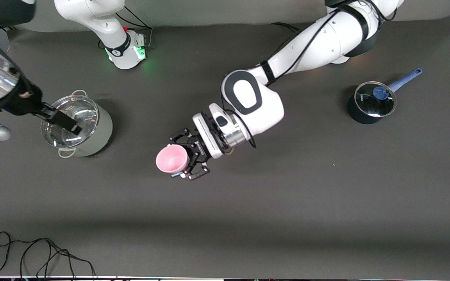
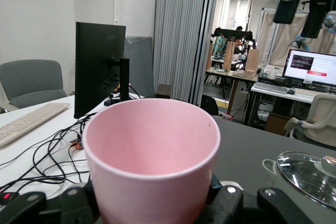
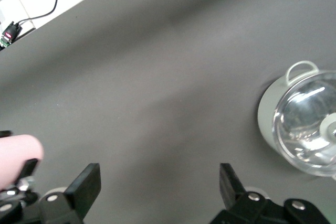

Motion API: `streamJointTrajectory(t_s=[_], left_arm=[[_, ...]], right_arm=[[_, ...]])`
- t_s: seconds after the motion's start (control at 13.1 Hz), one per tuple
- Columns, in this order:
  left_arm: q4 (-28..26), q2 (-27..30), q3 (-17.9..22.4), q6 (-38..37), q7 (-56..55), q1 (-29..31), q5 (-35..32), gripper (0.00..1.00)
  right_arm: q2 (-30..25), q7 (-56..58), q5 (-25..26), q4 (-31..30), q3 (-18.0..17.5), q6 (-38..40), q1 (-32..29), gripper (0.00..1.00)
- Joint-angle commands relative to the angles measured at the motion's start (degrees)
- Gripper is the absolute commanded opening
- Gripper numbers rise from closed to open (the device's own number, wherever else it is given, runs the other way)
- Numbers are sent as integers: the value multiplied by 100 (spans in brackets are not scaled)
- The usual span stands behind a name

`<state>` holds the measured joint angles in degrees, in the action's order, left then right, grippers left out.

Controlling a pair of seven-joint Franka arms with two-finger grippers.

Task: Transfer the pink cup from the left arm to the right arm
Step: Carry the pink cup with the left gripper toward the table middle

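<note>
The next move for my right gripper is to go to the pink cup and close on the cup's rim point(image 1: 159, 152) on the side that faces the whitish pot.
The pink cup point(image 1: 171, 159) is held in my left gripper point(image 1: 177, 157), whose black claw-like fingers are shut on its sides. It hangs over the middle of the table, tilted, with its mouth toward the right arm's end. In the left wrist view the cup point(image 2: 152, 145) fills the foreground between the fingers of the left gripper point(image 2: 152, 205). My right gripper point(image 1: 63, 121) hovers open and empty over the steel pot point(image 1: 96, 134). In the right wrist view its fingers point(image 3: 86, 184) stand wide apart over bare table, and the cup point(image 3: 16, 153) shows at the edge.
The steel pot with a glass lid stands toward the right arm's end and shows in the right wrist view point(image 3: 266, 114) and the left wrist view point(image 2: 310, 174). A dark saucepan point(image 1: 370, 104) with a blue handle stands toward the left arm's end. A black cable point(image 1: 33, 253) lies at the near edge.
</note>
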<state>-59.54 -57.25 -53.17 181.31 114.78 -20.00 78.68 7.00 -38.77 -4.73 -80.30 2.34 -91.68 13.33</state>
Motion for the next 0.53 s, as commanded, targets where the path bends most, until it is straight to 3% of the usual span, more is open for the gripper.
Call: streamJointTrajectory(t_s=[0.0,0.46], left_arm=[[284,-6,166,229,-96,-416,-10,0],[425,-94,887,238,-386,-935,-10,0]], right_arm=[[486,-201,-63,708,47,317,55,100],[618,-717,-37,744,39,326,240,100]])
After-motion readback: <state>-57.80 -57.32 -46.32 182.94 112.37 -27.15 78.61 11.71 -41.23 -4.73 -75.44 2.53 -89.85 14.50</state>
